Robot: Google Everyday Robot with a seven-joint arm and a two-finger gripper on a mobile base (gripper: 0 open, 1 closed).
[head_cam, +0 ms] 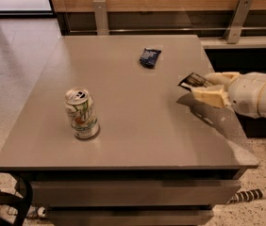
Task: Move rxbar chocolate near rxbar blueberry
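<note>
Next, I let go of the rxbar chocolate, still held above the table surface, with my gripper on the table (167, 42) just behind the rxbar blueberry, towards the wooden wall.
My gripper (207, 87) reaches in from the right, over the right side of the grey table (133, 140). It is shut on the rxbar chocolate (192, 81), a black wrapper with white print, whose end sticks out to the left of the cream fingers (209, 98). The bar is held above the table surface, with its shadow below it. The rxbar blueberry (149, 57), a small dark navy crinkled wrapper, lies on the table towards the back, up and to the left of the gripper.
A green and white soda can (81, 113) stands upright at the table's front left. A wooden wall with metal posts (101, 17) runs behind the table. The table's right edge is under my arm (255, 95).
</note>
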